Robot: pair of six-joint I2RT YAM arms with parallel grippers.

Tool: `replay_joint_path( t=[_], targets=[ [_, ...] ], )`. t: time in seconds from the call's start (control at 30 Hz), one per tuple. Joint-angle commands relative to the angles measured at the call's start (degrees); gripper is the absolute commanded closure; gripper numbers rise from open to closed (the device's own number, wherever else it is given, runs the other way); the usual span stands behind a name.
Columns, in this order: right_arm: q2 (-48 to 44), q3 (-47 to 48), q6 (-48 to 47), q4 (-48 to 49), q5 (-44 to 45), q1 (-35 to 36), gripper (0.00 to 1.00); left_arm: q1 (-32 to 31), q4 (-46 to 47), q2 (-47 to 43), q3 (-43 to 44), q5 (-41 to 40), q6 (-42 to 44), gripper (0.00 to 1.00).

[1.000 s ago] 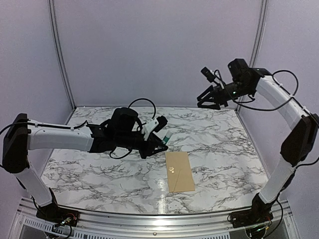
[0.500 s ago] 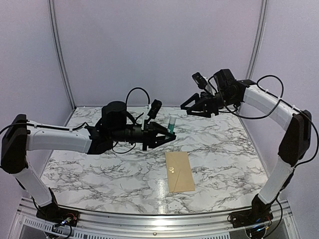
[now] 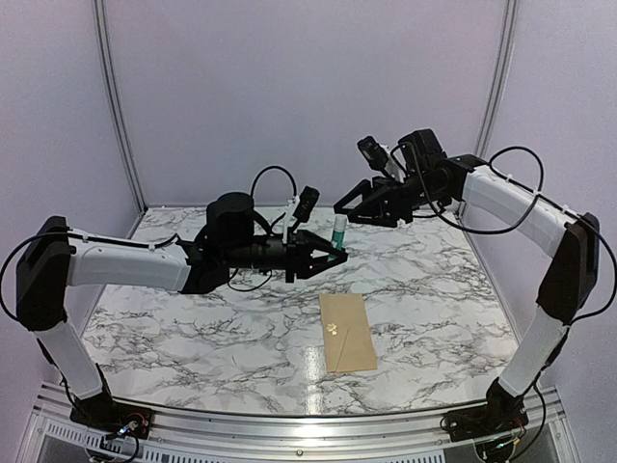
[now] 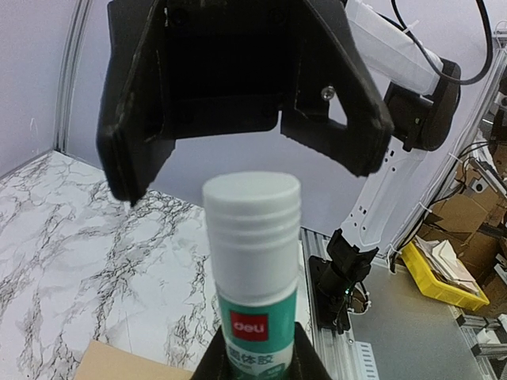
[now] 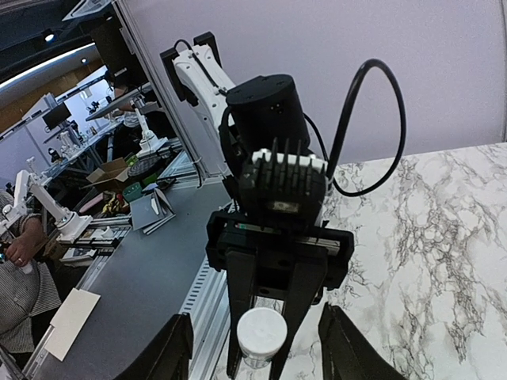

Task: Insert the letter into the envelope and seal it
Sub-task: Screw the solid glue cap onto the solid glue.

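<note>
My left gripper is going to let go of the glue stick on the bare marble (image 3: pixel 281 349) beside the tan envelope, on the side toward its own base. The glue stick is still upright above the table.
The tan envelope (image 3: pixel 347 331) lies flat on the marble table, near the front middle; a corner of it shows in the left wrist view (image 4: pixel 119 366). The letter is not in view. My left gripper (image 3: pixel 333 253) is shut on a green and white glue stick (image 3: pixel 339 231), held upright in the air above the table; the stick stands in the lower middle of the left wrist view (image 4: pixel 252 253). My right gripper (image 3: pixel 345 205) is open, just above the stick's white cap (image 5: pixel 261 334). Its fingers (image 4: pixel 131 170) stand on either side of the cap and do not touch it.
The marble table (image 3: pixel 193 328) ends at purple walls at the back and sides. Both arms reach over its far middle. Beyond the front edge are the right arm's base (image 4: pixel 344 277) and a yellow bin (image 4: pixel 444 277).
My left gripper has raised the glue stick up and to the right. My right gripper has moved to the left, and now straddles the cap. The envelope has not moved.
</note>
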Motion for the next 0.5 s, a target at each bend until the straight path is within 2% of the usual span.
replay_joint_path(
  t=[0.0, 0.23, 0.33, 0.47],
  targets=[
    [0.5, 0.0, 4.5, 3.9, -1.2, 1.4, 0.51, 0.3, 2.6, 0.6, 1.9, 0.9, -0.4, 0.91],
    [0.9, -1.2, 7.2, 6.2, -1.4, 1.7, 0.54, 0.3, 2.8, 0.5, 2.0, 0.4, -0.5, 0.91],
    [0.7, -1.8, 7.4, 6.6, -2.0, 2.0, 0.61, 0.3, 2.8, 0.7, 2.2, 0.3, -0.7, 0.91],
    [0.5, -3.2, 9.1, 8.6, -3.2, 2.1, 0.75, 0.3, 3.0, 0.9, 2.5, 0.2, -0.8, 0.91]
  ],
)
